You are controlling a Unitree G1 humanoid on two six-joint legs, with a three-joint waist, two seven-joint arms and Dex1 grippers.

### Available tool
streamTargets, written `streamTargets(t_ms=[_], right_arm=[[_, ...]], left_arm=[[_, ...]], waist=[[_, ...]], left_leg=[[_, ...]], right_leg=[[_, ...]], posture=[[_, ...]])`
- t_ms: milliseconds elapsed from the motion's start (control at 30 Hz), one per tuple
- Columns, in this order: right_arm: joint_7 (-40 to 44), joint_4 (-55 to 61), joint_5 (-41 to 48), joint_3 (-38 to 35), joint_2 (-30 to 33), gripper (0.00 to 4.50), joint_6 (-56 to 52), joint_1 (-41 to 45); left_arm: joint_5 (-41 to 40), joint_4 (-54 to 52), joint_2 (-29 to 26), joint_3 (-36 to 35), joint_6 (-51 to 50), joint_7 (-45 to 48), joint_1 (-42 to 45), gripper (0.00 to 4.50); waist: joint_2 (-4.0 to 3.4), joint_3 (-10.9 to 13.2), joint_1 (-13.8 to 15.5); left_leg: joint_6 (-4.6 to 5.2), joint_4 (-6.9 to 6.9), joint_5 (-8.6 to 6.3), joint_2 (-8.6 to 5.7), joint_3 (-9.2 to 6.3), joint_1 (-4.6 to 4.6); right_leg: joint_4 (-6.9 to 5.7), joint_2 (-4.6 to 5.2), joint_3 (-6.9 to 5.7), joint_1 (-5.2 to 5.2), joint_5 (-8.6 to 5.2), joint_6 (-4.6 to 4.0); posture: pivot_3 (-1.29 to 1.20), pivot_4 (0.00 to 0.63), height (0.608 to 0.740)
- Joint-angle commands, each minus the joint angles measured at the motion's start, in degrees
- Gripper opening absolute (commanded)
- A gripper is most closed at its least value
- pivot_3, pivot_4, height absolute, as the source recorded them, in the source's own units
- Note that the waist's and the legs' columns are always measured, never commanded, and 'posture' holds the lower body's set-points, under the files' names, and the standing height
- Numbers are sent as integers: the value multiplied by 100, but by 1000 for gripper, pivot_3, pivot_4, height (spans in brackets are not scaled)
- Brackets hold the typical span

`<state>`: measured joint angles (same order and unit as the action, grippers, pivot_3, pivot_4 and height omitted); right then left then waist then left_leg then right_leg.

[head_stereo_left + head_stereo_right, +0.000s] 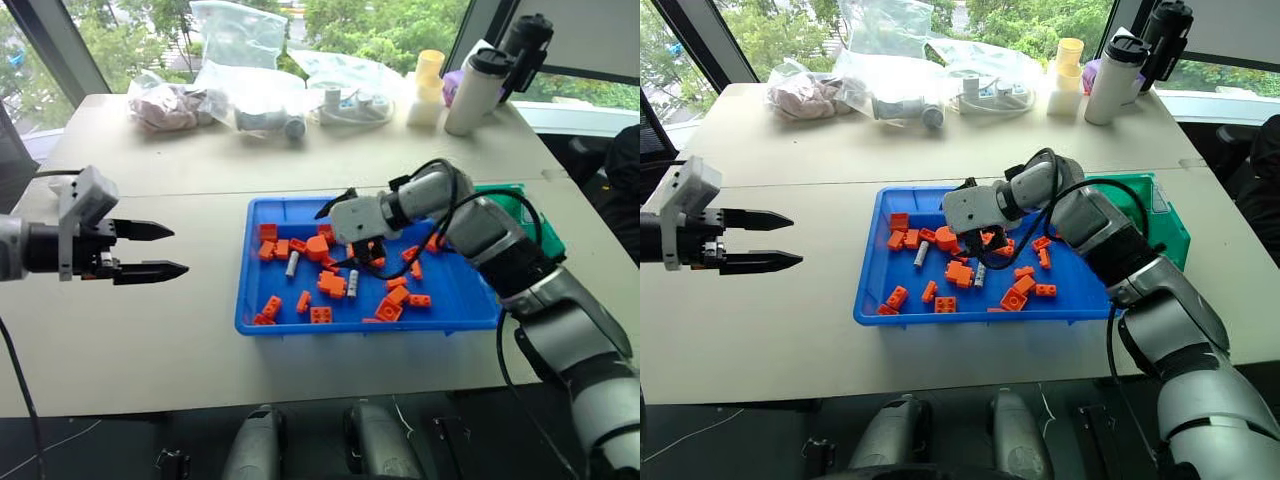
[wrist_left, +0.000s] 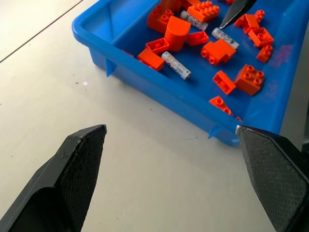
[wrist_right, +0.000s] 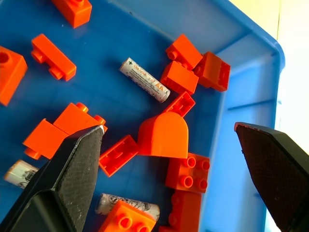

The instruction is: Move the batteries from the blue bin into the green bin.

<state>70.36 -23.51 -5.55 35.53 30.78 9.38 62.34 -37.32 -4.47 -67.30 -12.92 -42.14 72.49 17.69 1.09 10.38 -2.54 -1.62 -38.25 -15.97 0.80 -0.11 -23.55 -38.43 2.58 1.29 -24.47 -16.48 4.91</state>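
Note:
The battery closest to my left gripper, near the rounded orange brick, should be gripped next on the middle of the battery (image 1: pixel 292 264) (image 3: pixel 145 79) by my right gripper.
The blue bin (image 1: pixel 455 292) lies mid-table, holding orange bricks and three batteries: one (image 1: pixel 292 264) at its left, one (image 1: pixel 352 282) near the middle, and another (image 3: pixel 126 205) partly under a brick. The green bin (image 1: pixel 545 235) stands at the blue bin's far right corner, partly hidden by my right arm. My right gripper (image 1: pixel 365 250) hangs open over the blue bin's middle, above the bricks, with a battery (image 3: pixel 145 79) beyond its fingers (image 3: pixel 72 183). My left gripper (image 1: pixel 150 252) is open and empty over bare table left of the blue bin (image 2: pixel 159 82).
Orange toy bricks (image 1: pixel 331 284) are scattered all through the blue bin, some touching the batteries. Plastic bags (image 1: pixel 240 70), a white bottle (image 1: pixel 472 90) and a black bottle (image 1: pixel 525 45) line the table's far edge. Bare tabletop (image 1: pixel 150 340) lies left of the bin.

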Motion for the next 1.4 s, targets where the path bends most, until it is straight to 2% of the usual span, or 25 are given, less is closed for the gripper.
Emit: streamTargets(t_ms=[33,200,267,333,367,400,467,500,600,700,767,933,1033,1167,1300,1400], right_arm=[[164,-726,-470,224,-403,4490,1236,424],[360,-1569,-721,256,-834,4490,2221,737],[644,-1832,-469,45,-1119,4490,1652,843],[1124,-1867,4,-300,-1354,4490,286,876],[1315,-1532,751,-795,-1440,4490,-1604,996],[1421,-1242,1260,-1154,-1490,4490,-2972,1078],[1316,-337,1605,-1482,-1256,4490,-4455,862],[1174,63,1517,-1463,-1097,4490,-4719,683],[251,1053,1583,-1794,-916,4490,-6505,297],[-1056,1744,1612,-3058,-1431,4490,-9260,184],[-1794,2183,1643,-3673,-1804,4490,-10076,-70],[-3555,3247,1800,-3984,-2564,4490,-10188,-1197],[-4171,3362,2027,-4003,-2789,4490,-10188,-1350],[-4987,3086,1946,-3863,-3459,4490,-10188,-1351],[-5270,3283,1998,-3718,-3286,4490,-10188,-1235],[-5344,3574,1850,-3180,-2695,4490,-9766,-1130]], left_arm=[[-316,-555,245,-487,-200,-297,-297,4489],[-519,-1056,513,-845,-414,-630,-756,4489],[-572,-1203,617,-954,-476,-792,-886,4489],[-652,-1335,713,-1060,-546,-943,-983,4489],[-719,-1455,774,-1190,-608,-1015,-1122,4489],[-773,-1542,813,-1284,-652,-1070,-1226,4489],[-830,-1639,873,-1370,-692,-1166,-1334,4489],[-851,-1659,897,-1371,-699,-1215,-1340,4489],[-858,-1600,966,-1244,-659,-1302,-1236,4489],[-796,-1438,1044,-985,-567,-1329,-1012,4489],[-731,-1300,1094,-806,-506,-1310,-825,4489],[-578,-859,1321,-204,-388,-1258,-99,4489],[-516,-722,1409,-14,-358,-1244,136,4489],[-455,-577,1584,185,-280,-1236,336,4489],[-430,-544,1606,121,-187,-1162,208,4489],[-447,-604,1618,73,-165,-1169,101,4489]], waist=[[0,0,-16],[0,0,0],[0,0,-2],[0,0,-2],[0,0,-3],[0,0,0],[0,0,28],[2,-2,58],[9,-7,137],[8,-6,152],[7,-7,147],[13,-12,152],[10,-11,101],[12,-11,-7],[12,-11,-43],[11,-11,3]], left_leg=[[-1,0,0,1,-1,1],[-4,0,2,6,-4,4],[-8,0,4,4,-4,4],[-9,0,5,4,-4,10],[-10,-1,5,4,-5,10],[-10,0,5,4,-7,11],[-10,0,6,5,-12,10],[-11,0,5,4,-19,10],[-11,1,4,-2,-27,13],[-12,2,5,-7,-19,13],[-17,3,8,-6,-16,10],[-17,8,8,-10,-16,12],[-17,7,8,-15,1,10],[-16,7,8,-10,-1,14],[-16,8,8,-5,-6,17],[-16,8,8,-10,-5,15]], right_leg=[[-2,0,0,0,0,0],[-9,5,1,0,1,-1],[-11,7,1,0,1,-1],[-18,7,1,2,1,-2],[-28,9,1,0,1,-2],[-45,10,1,-1,1,-3],[-62,17,1,-6,1,-3],[-63,21,-2,-6,1,-4],[-49,29,-9,-3,0,-6],[-43,32,-5,-3,-1,-7],[-47,31,-3,-12,-1,-9],[-52,28,-5,-11,-1,-9],[-54,20,0,-18,-1,-9],[-66,9,2,-19,-1,-8],[-67,8,1,-19,-1,-8],[-64,11,1,-18,-1,-8]], posture=[[0,150,740],[0,150,740],[0,150,740],[0,150,740],[0,150,740],[0,150,740],[0,150,740],[0,150,740],[0,150,740],[0,150,740],[0,150,740],[0,150,740],[0,150,740],[0,150,740],[0,150,740],[0,150,740]])
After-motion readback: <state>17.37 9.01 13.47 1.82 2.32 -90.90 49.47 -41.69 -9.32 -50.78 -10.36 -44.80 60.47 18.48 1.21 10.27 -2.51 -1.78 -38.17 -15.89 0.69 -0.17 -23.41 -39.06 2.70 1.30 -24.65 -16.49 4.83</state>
